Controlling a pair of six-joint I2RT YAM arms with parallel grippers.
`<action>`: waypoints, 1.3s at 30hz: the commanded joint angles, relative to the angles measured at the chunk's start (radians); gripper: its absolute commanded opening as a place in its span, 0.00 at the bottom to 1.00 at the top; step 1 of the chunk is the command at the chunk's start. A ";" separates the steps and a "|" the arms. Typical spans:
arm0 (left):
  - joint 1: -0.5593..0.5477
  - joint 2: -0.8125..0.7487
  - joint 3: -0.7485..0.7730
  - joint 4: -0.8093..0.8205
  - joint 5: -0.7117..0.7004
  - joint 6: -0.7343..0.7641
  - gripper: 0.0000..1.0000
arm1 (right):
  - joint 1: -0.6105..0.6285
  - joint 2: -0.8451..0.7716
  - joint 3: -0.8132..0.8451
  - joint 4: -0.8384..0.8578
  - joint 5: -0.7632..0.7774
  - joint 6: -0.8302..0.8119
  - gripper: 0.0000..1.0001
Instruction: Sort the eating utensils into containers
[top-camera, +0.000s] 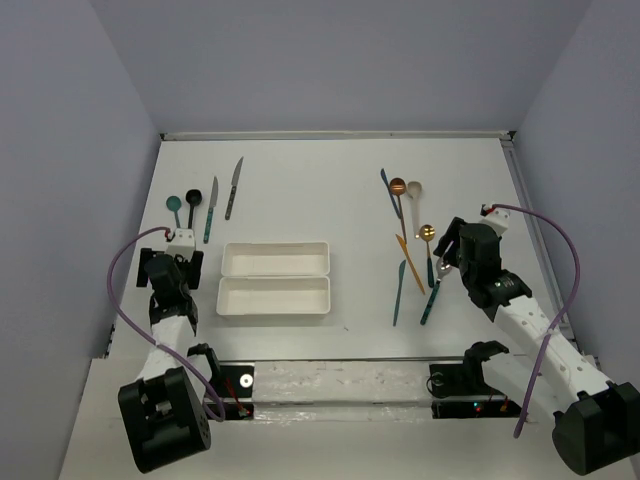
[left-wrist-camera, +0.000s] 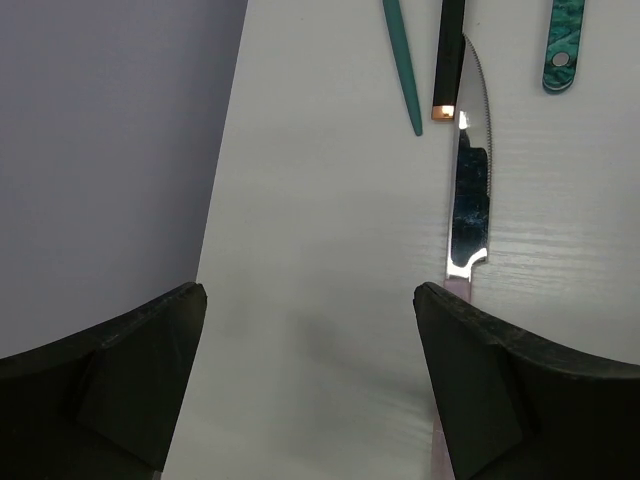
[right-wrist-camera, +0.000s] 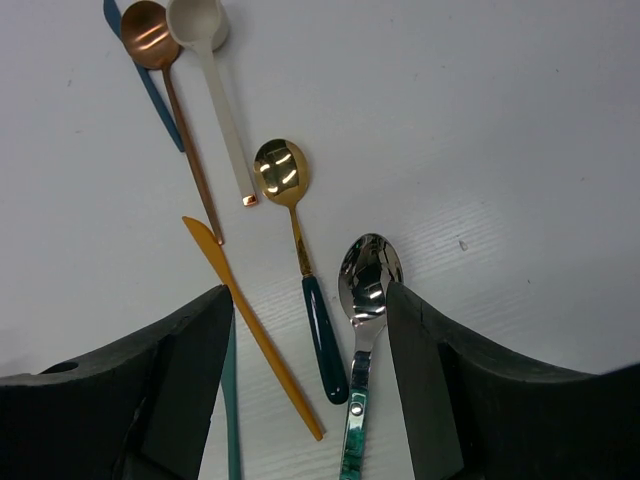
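The robot's left gripper should close on the upper handle (top-camera: 177, 216) of the teal spoon, just below the spoon's bowl, next to the black spoon.
Two white containers (top-camera: 275, 258) (top-camera: 274, 296) lie side by side at mid-table. My left gripper (left-wrist-camera: 310, 380) (top-camera: 187, 256) hangs open over bare table. A silver knife (left-wrist-camera: 470, 190) lies by its right finger (left-wrist-camera: 500, 380), beyond it a teal handle tip (left-wrist-camera: 402, 70), a black handle (left-wrist-camera: 448, 60) and a marbled teal handle (left-wrist-camera: 561, 45). My right gripper (right-wrist-camera: 308, 350) (top-camera: 446, 262) is open well above the right-hand utensils. The orange knife (right-wrist-camera: 255, 330), the gold spoon's dark green handle (right-wrist-camera: 325, 340) and the silver spoon (right-wrist-camera: 366, 290) show between its fingers. Nothing is held.
Further right-hand utensils: copper spoon (right-wrist-camera: 150, 35), cream spoon (right-wrist-camera: 200, 30), dark blue knife (top-camera: 388, 190), teal knife (top-camera: 399, 292). At far left lie a teal spoon (top-camera: 174, 208), a black spoon (top-camera: 192, 200) and two knives (top-camera: 211, 210) (top-camera: 234, 187). Purple walls enclose the table.
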 joint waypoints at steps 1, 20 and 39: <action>0.005 -0.060 -0.027 0.065 -0.001 0.006 0.99 | -0.002 -0.005 0.002 0.055 0.027 -0.009 0.69; 0.006 0.405 0.671 -0.510 0.245 -0.062 0.79 | -0.002 0.027 0.013 0.067 -0.010 -0.029 0.69; 0.020 0.987 1.120 -0.522 0.348 -0.204 0.64 | -0.002 0.127 0.063 0.033 -0.022 -0.009 0.65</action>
